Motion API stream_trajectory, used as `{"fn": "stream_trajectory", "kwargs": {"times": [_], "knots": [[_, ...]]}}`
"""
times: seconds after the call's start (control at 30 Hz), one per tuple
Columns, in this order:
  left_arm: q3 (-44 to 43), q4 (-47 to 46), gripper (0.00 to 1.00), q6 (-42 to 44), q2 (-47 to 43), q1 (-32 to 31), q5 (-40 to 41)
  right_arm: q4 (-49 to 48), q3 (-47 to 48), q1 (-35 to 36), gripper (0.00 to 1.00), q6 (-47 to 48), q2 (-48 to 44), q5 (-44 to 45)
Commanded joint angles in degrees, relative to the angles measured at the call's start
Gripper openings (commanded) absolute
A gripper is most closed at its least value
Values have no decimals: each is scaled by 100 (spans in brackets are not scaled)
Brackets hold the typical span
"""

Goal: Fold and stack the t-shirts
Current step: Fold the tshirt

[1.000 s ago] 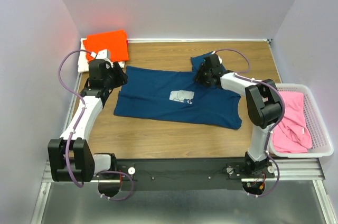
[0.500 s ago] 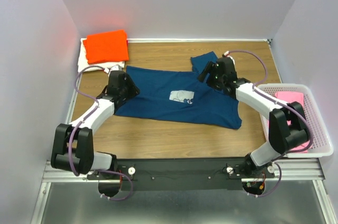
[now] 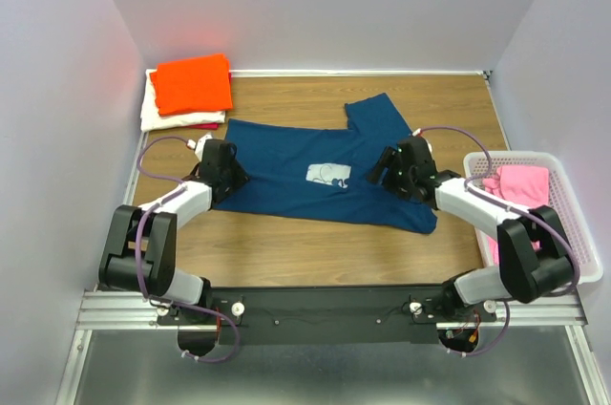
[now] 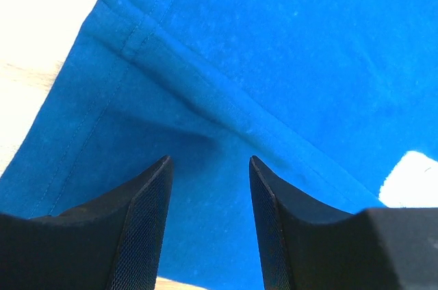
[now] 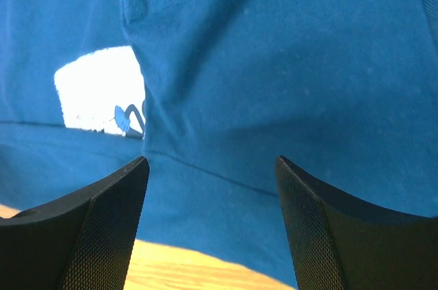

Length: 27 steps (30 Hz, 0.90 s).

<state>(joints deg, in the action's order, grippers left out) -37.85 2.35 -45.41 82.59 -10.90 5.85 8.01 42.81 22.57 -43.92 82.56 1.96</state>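
A raised fold bunches the navy blue t-shirt beyond my left gripper's fingers; next I pinch near the t-shirt's hem [image 4: 133, 37] and pull it smooth.
A navy blue t-shirt [image 3: 315, 176] with a small white chest print [image 3: 327, 174] lies spread flat across the wooden table. My left gripper [image 3: 229, 176] hovers over its left edge, jaws open with only blue cloth [image 4: 287, 44] below and nothing pinched. My right gripper [image 3: 389, 166] stands over the shirt's right part near the print [image 5: 102, 88], jaws wide open and empty. A folded bright orange t-shirt [image 3: 193, 82] rests on a cream-white one [image 3: 158, 117] at the back left, with a red edge [image 3: 202, 125] under them. A pink t-shirt [image 3: 525, 214] lies in the basket at right.
A white plastic basket [image 3: 573, 223] stands at the table's right edge. Grey walls close in the back and both sides. Bare wood [image 3: 286, 243] shows in front of the navy shirt, and a metal rail [image 3: 315, 309] carries the arm bases.
Both arms have pulled back toward the near edge. The right gripper let go of the sleeve and opened wide; the sleeve now lies flat. The left gripper moved from the shirt's back-left corner down its left edge.
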Motion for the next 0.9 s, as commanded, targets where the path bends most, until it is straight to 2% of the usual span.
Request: {"fn": "stream_trajectory", "kwargs": {"times": [0.0,0.27,0.4,0.67,0.87], "knots": [[-319,-130,56,58,161,-18,303,95,-229,37,80,-38,-364,77],[-829,424,54,41,442,-18,883,201,-387,37,78,33,-531,262],[-1198,731,48,111,697,-18,1155,262,-404,37,77,59,-531,217],[-1374,846,39,58,1014,-18,1129,359,-633,37,77,-46,-619,340],[-1550,899,28,146,1146,-18,1112,394,-686,37,77,-160,-505,296]]}}
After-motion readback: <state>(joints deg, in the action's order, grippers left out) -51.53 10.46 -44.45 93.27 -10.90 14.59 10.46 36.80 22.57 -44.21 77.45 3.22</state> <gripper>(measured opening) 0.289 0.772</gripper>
